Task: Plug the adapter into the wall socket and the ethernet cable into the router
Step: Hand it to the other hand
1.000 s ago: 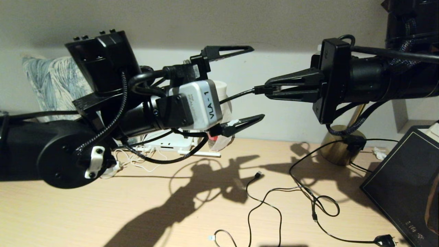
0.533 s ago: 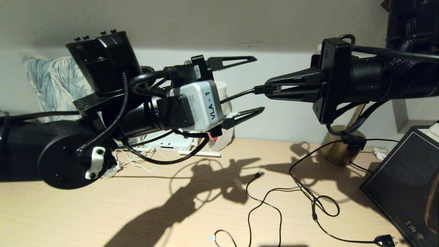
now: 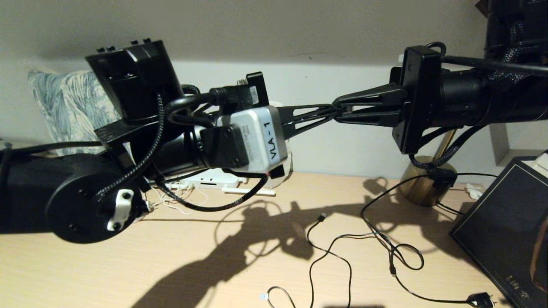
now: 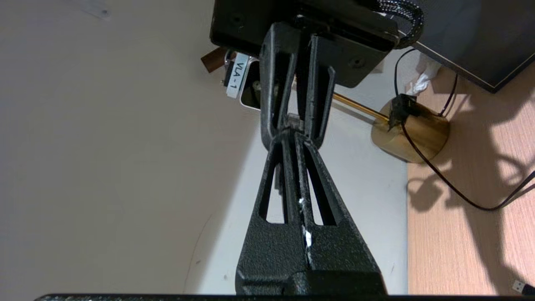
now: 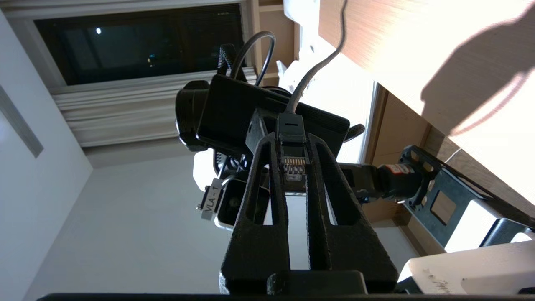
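The fingers of my left gripper are closed beside the ethernet cable, so I should open them around the cable and grip just behind the connector [image 5: 291, 126] before my right gripper opens.
My right gripper [image 3: 339, 112] is held in the air above the desk, shut on the ethernet cable's clear connector [image 5: 294, 165]. The gold contacts show between its fingers. The black ethernet cable [image 5: 311, 71] leads away past my left wrist. My left gripper [image 3: 332, 110] meets the right one tip to tip. Its fingers [image 4: 309, 184] are pressed together on nothing, with the cable running past outside them. The white router [image 3: 209, 179] lies on the desk behind my left arm, with an antenna [image 3: 248, 191] lying flat. The adapter and the wall socket are out of view.
A brass lamp base [image 3: 421, 186] stands at the back right, against the wall. Thin black cables [image 3: 342, 256] loop over the desk, one ending in a USB tip [image 3: 323, 217], another in a black mains plug [image 3: 479, 298]. A dark box [image 3: 501, 239] sits at the right edge.
My left gripper has gone from wide open to shut, but its fingers have closed beside the cable at the right gripper's tip, missing it. The left wrist has shifted slightly right. The right arm has barely moved.
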Controlling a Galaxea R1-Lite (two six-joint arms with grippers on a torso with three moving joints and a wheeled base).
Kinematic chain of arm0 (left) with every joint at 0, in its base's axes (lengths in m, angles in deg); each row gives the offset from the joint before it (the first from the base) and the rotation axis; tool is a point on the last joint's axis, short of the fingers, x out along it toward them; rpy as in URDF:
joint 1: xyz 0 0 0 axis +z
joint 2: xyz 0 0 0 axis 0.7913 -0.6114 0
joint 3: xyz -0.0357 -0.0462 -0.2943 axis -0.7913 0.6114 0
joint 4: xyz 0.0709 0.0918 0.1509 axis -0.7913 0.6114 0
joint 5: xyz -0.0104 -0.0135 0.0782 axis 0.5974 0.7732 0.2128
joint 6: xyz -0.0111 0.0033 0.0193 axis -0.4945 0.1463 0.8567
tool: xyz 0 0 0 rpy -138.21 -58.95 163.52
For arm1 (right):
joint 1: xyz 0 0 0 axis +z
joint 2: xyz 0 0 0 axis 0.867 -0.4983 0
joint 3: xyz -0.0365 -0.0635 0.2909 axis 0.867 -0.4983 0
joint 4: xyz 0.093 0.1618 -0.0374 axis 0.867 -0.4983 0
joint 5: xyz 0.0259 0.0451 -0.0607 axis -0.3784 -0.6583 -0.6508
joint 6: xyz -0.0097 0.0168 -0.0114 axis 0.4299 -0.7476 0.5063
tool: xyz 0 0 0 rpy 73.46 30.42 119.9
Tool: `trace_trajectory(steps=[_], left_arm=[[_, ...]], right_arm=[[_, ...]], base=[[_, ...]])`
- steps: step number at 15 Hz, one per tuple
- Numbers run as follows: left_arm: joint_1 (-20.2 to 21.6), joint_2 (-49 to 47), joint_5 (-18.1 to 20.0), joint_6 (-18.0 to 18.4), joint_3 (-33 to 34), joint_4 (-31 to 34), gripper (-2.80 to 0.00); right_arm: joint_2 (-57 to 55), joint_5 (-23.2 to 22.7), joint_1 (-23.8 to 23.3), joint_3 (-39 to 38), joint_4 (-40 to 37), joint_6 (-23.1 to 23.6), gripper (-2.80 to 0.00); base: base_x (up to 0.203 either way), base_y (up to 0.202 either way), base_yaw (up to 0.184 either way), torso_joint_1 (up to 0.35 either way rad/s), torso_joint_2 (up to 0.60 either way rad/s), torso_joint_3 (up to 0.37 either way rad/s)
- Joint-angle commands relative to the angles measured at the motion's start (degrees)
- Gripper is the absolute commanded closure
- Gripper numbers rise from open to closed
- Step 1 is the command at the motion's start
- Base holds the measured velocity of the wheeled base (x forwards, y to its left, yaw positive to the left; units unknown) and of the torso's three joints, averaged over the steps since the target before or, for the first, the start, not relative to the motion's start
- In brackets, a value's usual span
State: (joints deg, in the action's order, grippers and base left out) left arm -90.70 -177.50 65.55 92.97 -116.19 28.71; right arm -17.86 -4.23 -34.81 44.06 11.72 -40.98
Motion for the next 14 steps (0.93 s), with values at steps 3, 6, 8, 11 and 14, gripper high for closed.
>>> trace_trajectory(steps=[3, 6, 8, 11, 14], left_arm=[[-0.02, 0.24, 0.19, 0.39, 0.07, -0.25, 0.0], [-0.02, 0.62, 0.19, 0.39, 0.77, -0.25, 0.0], [0.16, 0.73, 0.19, 0.39, 0.77, -0.26, -2.8], [0.24, 0.95, 0.19, 0.39, 0.86, -0.34, -2.8], [0.42, 0.38, 0.19, 0.21, 0.51, -1.13, -2.8]], right_arm=[[0.22, -0.23, 0.02, 0.09, -0.01, -1.02, 0.0], [0.22, -0.23, 0.02, 0.01, -0.01, -1.02, 0.0], [0.57, -0.24, -0.04, -0.11, -0.01, -1.02, 0.0], [1.16, -0.32, -0.01, -0.35, -0.01, -1.02, 0.0], [2.39, -0.41, 0.02, -1.68, -0.01, -1.02, 0.0]], base=[[0.0, 0.0, 0.0, 0.0, 0.0, 0.0], [0.0, 0.0, 0.0, 0.0, 0.0, 0.0], [0.0, 0.0, 0.0, 0.0, 0.0, 0.0], [0.0, 0.0, 0.0, 0.0, 0.0, 0.0], [0.0, 0.0, 0.0, 0.0, 0.0, 0.0]])
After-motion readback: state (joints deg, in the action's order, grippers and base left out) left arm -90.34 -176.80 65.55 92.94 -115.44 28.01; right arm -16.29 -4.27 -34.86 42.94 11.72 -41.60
